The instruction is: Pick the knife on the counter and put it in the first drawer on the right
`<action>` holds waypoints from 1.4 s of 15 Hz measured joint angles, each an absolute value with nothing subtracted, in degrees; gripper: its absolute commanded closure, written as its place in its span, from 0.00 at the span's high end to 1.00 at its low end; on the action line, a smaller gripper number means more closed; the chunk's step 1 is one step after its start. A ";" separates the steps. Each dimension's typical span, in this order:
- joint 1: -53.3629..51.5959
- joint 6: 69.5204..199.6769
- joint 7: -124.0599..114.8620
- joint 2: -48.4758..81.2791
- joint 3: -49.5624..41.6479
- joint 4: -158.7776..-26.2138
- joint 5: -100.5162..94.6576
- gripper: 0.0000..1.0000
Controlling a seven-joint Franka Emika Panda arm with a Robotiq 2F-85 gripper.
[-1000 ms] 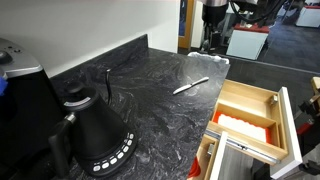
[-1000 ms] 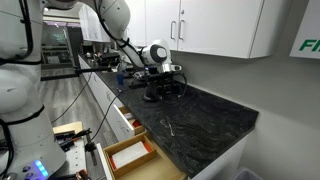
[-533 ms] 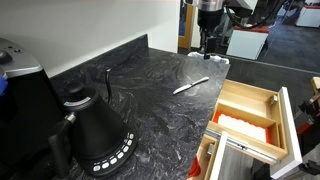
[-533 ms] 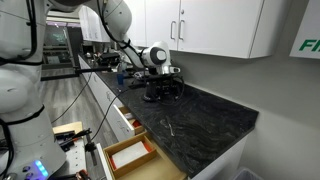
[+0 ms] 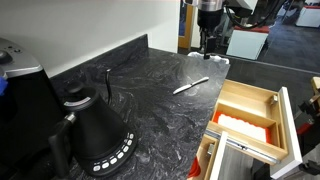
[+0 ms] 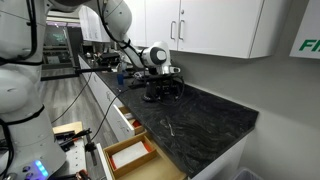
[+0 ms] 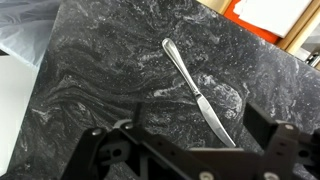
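Observation:
I need to next lower my gripper to the knife's blade [image 5: 200, 82] [image 7: 216, 122], at the end farther from the black kettle, and close it there.
The knife [image 7: 196, 88] is a slim silvery table knife lying flat on the black-and-grey marbled counter [image 7: 90, 70]. In the wrist view it lies diagonally, its blade tip pointing between my fingers. My gripper [image 7: 200, 122] is open and empty, hovering above the blade end without touching it. In both exterior views the gripper [image 5: 208, 42] [image 6: 160, 88] hangs over the counter's end, beyond the knife [image 5: 190, 86] [image 6: 172, 126]. The drawer [image 5: 247, 108] stands pulled open beside the counter's front edge, wooden with a divider and an orange-red section [image 5: 243, 124]; it also shows in an exterior view [image 6: 129, 157].
A black kettle [image 5: 94, 134] stands on the counter near the camera, with a thin dark gooseneck spout. A second open drawer with greyish-white parts [image 5: 240, 160] sits beside the wooden one. White wall cabinets [image 6: 200, 25] hang above the counter.
The gripper shifted slightly sideways above the counter's end a second ago and has held still since. The knife has not moved.

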State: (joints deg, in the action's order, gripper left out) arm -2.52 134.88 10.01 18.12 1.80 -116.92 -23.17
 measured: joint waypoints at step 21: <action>7.38 150.69 55.91 31.46 4.68 -112.19 -18.89 1.00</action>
